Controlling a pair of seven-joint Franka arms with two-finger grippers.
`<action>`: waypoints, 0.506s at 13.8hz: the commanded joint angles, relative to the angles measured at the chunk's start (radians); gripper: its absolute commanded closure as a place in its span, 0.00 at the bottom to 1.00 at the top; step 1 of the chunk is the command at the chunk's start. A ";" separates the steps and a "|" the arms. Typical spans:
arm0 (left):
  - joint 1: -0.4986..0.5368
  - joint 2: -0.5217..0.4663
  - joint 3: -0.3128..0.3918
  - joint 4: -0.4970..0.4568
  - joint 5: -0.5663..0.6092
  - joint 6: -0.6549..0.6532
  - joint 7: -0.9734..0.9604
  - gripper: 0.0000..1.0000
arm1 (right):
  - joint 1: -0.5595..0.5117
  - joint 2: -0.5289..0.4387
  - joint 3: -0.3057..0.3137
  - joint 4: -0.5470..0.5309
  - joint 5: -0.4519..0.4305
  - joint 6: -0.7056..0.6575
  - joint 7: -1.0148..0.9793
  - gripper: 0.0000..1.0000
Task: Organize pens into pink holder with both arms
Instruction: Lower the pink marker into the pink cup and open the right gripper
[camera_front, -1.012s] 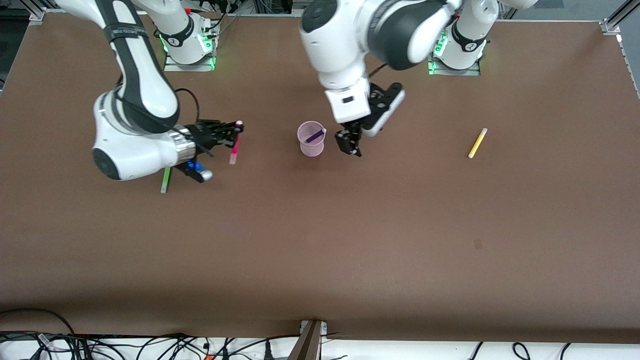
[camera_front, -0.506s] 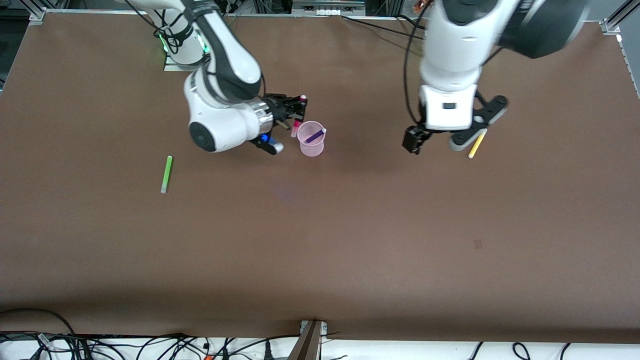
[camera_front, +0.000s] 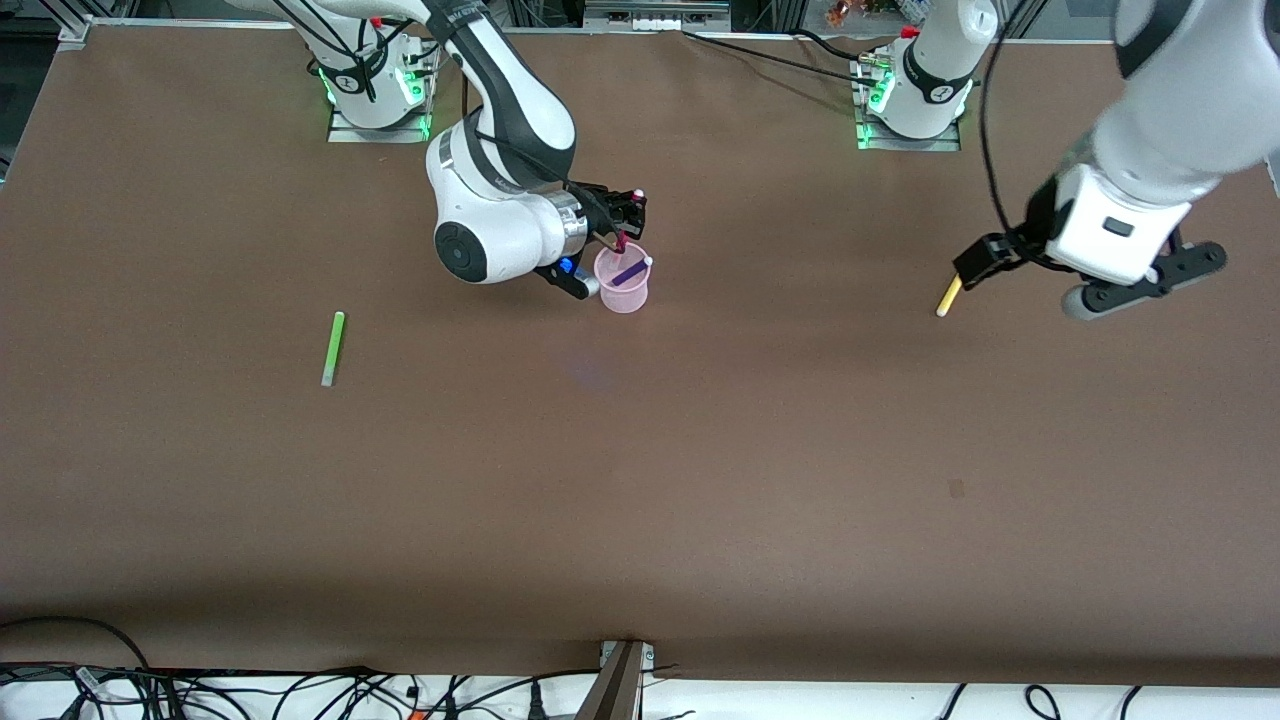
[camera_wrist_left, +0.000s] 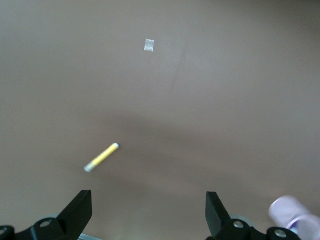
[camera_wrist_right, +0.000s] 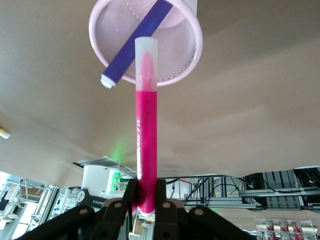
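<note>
The dark purple pen is leaning in the pink holder. My right gripper needs to release the magenta pink pen beside it, inside the pink holder (camera_front: 625, 264) (camera_wrist_right: 166, 44).
My right gripper (camera_front: 625, 212) is shut on the magenta pink pen (camera_wrist_right: 146, 125) and holds it upright over the pink holder (camera_front: 623, 285), the pen's lower tip at the holder's rim (camera_wrist_right: 195, 47). The dark purple pen (camera_front: 630, 270) leans inside the holder and shows in the right wrist view (camera_wrist_right: 137, 42). My left gripper (camera_front: 985, 258) is open and empty in the air over the yellow pen (camera_front: 948, 296), which lies on the table toward the left arm's end (camera_wrist_left: 101, 157). The lime green pen (camera_front: 332, 348) lies toward the right arm's end.
The brown table (camera_front: 640, 480) stretches wide toward the front camera. A small pale mark (camera_wrist_left: 149, 45) shows on its surface. The pink holder shows at the edge of the left wrist view (camera_wrist_left: 292, 212). Cables lie along the table's front edge.
My right arm carried the magenta pen from beside the green pen to over the holder. My left arm swung from beside the holder to over the yellow pen.
</note>
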 joint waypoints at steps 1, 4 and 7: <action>0.082 -0.020 -0.015 -0.069 -0.038 0.015 0.222 0.00 | 0.020 0.020 -0.009 -0.003 0.024 0.026 0.006 1.00; 0.122 -0.038 -0.014 -0.142 -0.023 0.070 0.374 0.00 | 0.020 0.031 -0.009 0.001 0.024 0.038 0.006 1.00; 0.160 -0.100 -0.014 -0.277 0.008 0.201 0.433 0.00 | 0.022 0.051 -0.009 0.004 0.025 0.068 0.006 1.00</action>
